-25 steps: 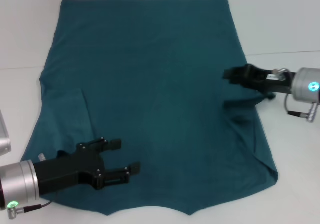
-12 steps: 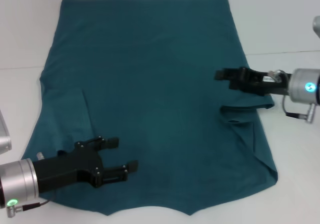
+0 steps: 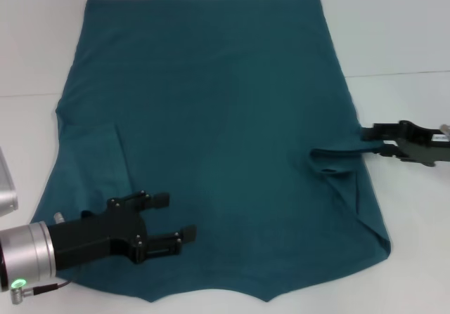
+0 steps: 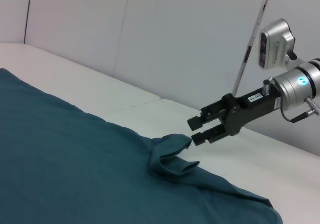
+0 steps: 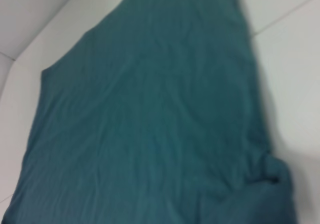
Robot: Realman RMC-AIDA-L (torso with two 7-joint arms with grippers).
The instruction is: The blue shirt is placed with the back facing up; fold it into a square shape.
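The sleeve beside the robot's right gripper curls back on itself, so the robot should take the sleeve's raised end (image 3: 355, 149) and lay it flat over the back of the shirt.
The blue shirt (image 3: 211, 103) lies spread flat on the white table, plain back up, and also covers the lower left part of the left wrist view (image 4: 75, 164) and fills most of the right wrist view (image 5: 140, 124). Its right sleeve (image 3: 330, 161) is folded inward in a small rumpled flap (image 4: 172, 156). My right gripper (image 3: 367, 138) hovers just off the shirt's right edge beside that flap, open and holding nothing (image 4: 195, 130). My left gripper (image 3: 177, 217) is open over the shirt's near left part, close to the front edge. The left sleeve (image 3: 98, 152) is folded in too.
The white table (image 3: 408, 33) has bare room to the right of the shirt and behind it. A grey object (image 3: 5, 187) sits at the left edge. A camera is mounted on the right arm.
My right gripper has pulled back to the right, off the shirt, leaving the right sleeve folded inward. The left gripper has hardly moved.
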